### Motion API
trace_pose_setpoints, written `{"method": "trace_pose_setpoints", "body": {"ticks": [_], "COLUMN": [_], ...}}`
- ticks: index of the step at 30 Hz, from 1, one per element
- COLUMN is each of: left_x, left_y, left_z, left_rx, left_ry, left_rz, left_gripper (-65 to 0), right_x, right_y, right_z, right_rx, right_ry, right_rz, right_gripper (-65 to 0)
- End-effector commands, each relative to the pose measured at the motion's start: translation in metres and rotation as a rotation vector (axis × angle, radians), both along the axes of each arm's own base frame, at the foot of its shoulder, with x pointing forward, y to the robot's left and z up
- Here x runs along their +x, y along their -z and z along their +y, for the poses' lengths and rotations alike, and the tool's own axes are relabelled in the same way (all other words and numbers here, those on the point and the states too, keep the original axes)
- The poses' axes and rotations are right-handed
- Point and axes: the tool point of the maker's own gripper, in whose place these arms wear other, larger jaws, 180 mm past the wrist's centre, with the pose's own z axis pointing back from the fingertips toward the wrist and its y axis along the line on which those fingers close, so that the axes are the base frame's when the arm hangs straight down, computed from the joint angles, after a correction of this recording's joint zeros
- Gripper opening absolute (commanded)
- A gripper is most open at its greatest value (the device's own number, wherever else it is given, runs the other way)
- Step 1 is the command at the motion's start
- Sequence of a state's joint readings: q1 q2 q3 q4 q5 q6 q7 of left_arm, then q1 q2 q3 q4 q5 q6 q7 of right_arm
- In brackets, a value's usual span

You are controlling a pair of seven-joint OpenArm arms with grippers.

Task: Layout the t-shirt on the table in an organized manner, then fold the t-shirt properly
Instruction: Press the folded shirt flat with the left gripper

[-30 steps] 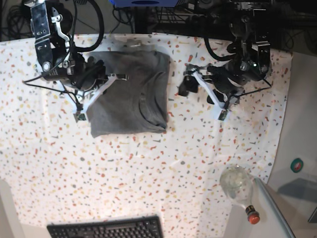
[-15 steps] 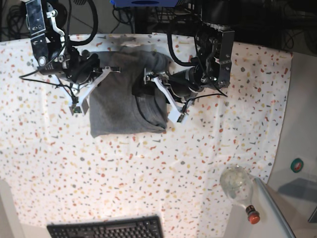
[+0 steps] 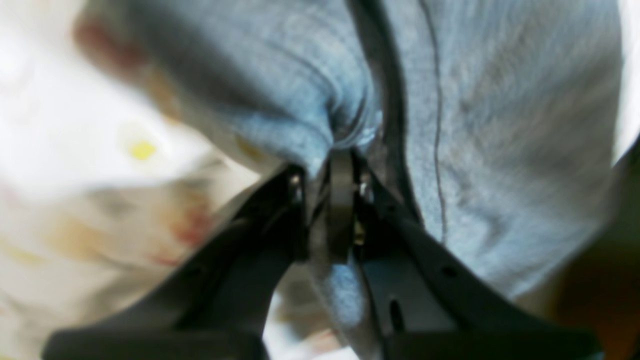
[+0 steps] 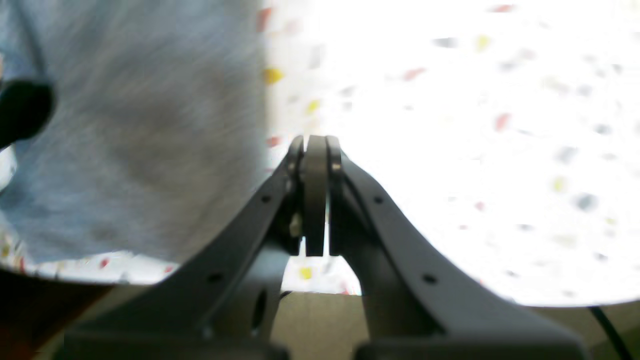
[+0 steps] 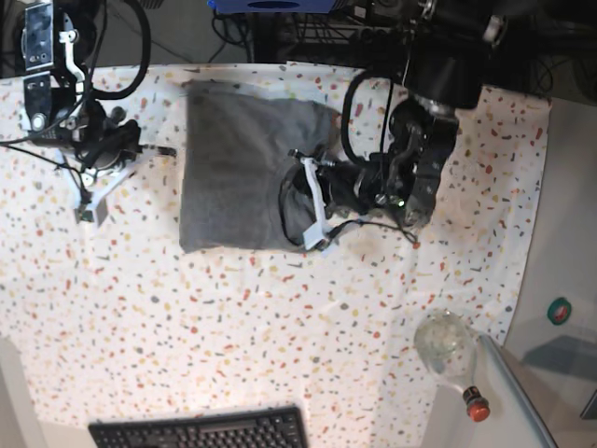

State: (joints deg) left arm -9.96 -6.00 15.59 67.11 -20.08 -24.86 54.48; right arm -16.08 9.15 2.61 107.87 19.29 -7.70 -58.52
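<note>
My left gripper has the bunched fold at the grey t-shirt's front corner on its own side. It will carry it toward my right gripper's side (image 5: 181,243) before letting go.
The grey t-shirt (image 5: 233,168) lies folded into a rough rectangle at the back middle of the speckled table (image 5: 187,317). My left gripper (image 5: 297,194) is at the shirt's right edge, near the neckline. In the left wrist view that left gripper (image 3: 341,152) is shut on a bunched fold of the t-shirt (image 3: 500,150). My right gripper (image 5: 160,149) hovers just left of the shirt, off the cloth. Seen from the right wrist, the right gripper (image 4: 315,145) is shut with nothing in it, the t-shirt (image 4: 150,125) to its left and the table (image 4: 450,150) beneath.
A clear bottle (image 5: 448,345) with a red cap (image 5: 476,407) lies at the front right near the table's edge. A black keyboard (image 5: 201,431) sits at the front edge. Cables and dark equipment run along the back.
My left arm swung in from the right onto the shirt's right edge and its jaws shut on the cloth. My right arm drew back left, off the shirt.
</note>
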Motion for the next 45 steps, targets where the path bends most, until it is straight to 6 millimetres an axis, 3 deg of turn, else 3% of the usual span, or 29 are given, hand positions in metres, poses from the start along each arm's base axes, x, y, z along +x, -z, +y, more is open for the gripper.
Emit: {"method": "trace_pose_setpoints", "body": {"ticks": [1,9,11,15,22,30,35,45], "left_x": [0.009,0.065,0.073,0.074,0.064,0.067,0.066,0.053], "left_y": [-0.004,-0.036,-0.046,-0.049,-0.039,-0.037,-0.026,-0.019], "left_z": [0.006,-0.021,-0.051,-0.096,-0.141,-0.136,-0.105,-0.112], "left_rx": [0.083,0.512,0.493,0.441,0.392,0.402,0.512,0.488], "left_ry": [0.086,0.652,0.728,0.793,0.835,0.821,0.807,0.815], "left_rz": [-0.037,-0.351,-0.459,-0.562,-0.567,-0.554,-0.481,-0.466], "left_gripper": [-65.0,-65.0,-65.0,-65.0,-65.0,-65.0,-65.0,-65.0], "right_x": [0.010,0.009,0.008,0.002,-0.003,-0.006,-0.006,-0.006], "right_y": [-0.010,-0.017,-0.018,-0.016,-0.013,-0.011,-0.011,-0.011], "right_z": [-0.008,-0.057,-0.064,-0.069,-0.069,-0.068,-0.067,-0.065], "right_rx": [-0.008,-0.051,-0.056,-0.062,-0.061,-0.061,-0.059,-0.057], "right_ry": [0.015,0.158,0.179,0.196,0.197,0.198,0.196,0.191], "right_rz": [-0.047,-0.065,-0.062,-0.050,-0.040,-0.034,-0.035,-0.034], "right_gripper": [-65.0,-65.0,-65.0,-65.0,-65.0,-65.0,-65.0,-65.0]}}
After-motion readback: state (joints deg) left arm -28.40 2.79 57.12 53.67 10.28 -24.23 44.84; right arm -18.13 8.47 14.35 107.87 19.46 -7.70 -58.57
